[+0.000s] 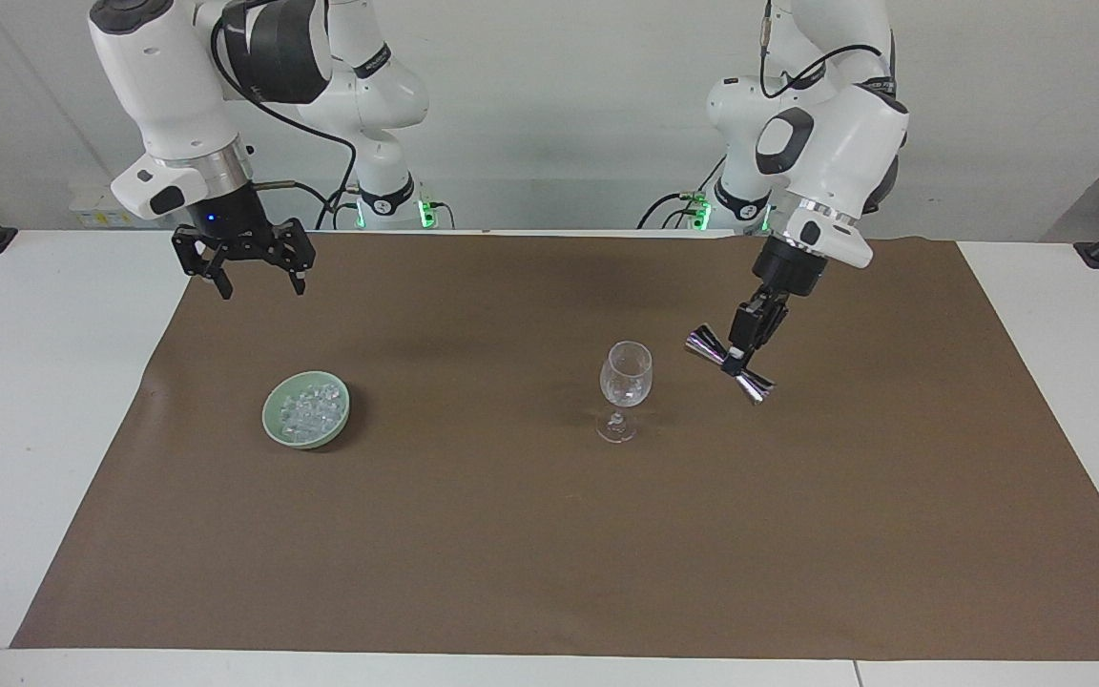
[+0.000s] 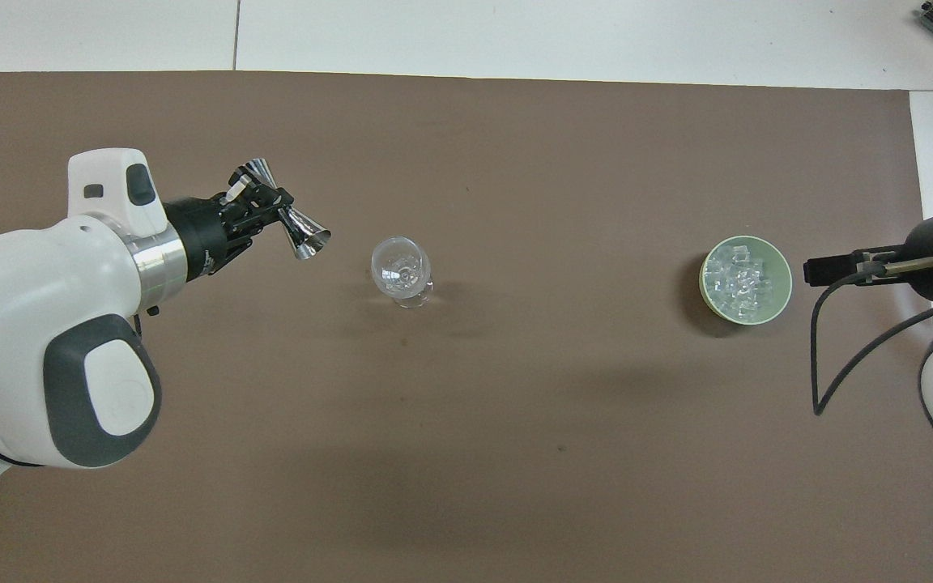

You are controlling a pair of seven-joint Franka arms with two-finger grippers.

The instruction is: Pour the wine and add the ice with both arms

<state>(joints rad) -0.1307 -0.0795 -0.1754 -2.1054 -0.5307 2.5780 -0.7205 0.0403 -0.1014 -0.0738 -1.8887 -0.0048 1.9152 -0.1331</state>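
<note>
My right gripper reaches next into the pale green bowl, to close on the ice at the bowl's middle [image 2: 739, 287].
A clear stemmed glass [image 1: 626, 380] [image 2: 400, 271] stands upright mid-mat. My left gripper [image 1: 740, 353] [image 2: 266, 212] is shut on the waist of a silver jigger [image 1: 731, 364] [image 2: 295, 227]. The jigger hangs tilted over the mat, beside the glass toward the left arm's end and clear of it. The ice [image 1: 309, 406] [image 2: 743, 279] lies in a pale green bowl [image 1: 271, 422] [image 2: 787, 285] toward the right arm's end. My right gripper [image 1: 259, 283] [image 2: 813, 271] hangs open and holds nothing, over the mat beside the bowl. I see no wine in the glass or jigger.
A brown mat [image 1: 549, 534] covers most of the white table [image 1: 34, 401]. A black cable [image 2: 839, 356] loops down from the right wrist over the mat's edge.
</note>
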